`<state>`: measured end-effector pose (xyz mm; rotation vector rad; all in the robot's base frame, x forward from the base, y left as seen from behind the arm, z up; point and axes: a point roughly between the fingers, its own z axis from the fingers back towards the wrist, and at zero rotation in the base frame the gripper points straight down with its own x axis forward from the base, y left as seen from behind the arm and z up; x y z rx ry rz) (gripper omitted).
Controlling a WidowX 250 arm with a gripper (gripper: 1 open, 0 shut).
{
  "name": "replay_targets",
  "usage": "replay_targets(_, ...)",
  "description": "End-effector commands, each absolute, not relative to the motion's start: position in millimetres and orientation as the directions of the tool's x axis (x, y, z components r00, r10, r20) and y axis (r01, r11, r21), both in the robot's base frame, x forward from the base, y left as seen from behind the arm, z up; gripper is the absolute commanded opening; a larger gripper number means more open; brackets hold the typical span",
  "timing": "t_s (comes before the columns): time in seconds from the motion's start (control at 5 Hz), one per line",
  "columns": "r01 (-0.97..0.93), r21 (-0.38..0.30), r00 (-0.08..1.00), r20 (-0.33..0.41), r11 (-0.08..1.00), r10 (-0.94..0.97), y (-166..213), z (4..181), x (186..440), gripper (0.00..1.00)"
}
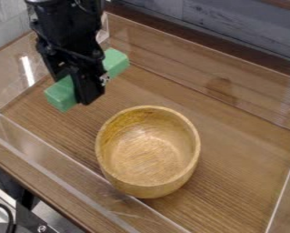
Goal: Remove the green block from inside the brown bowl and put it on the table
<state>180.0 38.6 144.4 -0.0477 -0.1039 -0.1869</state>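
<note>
Next, I let go of the green block on the bare wood [111,110] near the brown bowl's rim, toward the black arm. The green block now hangs above the table, outside the bowl.
The green block [65,93] hangs above the table [220,100], left of the brown bowl [148,150], with its two ends sticking out on either side of the black fingers. My gripper [84,84] points down and is shut on the block's middle. The bowl stands upright and holds nothing; its pale inside is fully in view. Block and gripper are outside the bowl, beyond its upper left rim.
Clear acrylic walls [50,173] border the tabletop on the near, left and far sides. The black arm body [65,23] rises out of the top left of the view. Bare wood lies left of and behind the bowl.
</note>
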Motion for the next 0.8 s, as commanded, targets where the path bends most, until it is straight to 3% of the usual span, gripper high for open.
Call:
replay_targets(0.0,0.19,-0.012,0.973,0.139,0.982,-0.186,36.6,148.2,181.0,0.0)
replay_targets(0.6,0.158,0.011,0.977,0.142,0.987,-0.158,30.9,143.6,178.9,0.0)
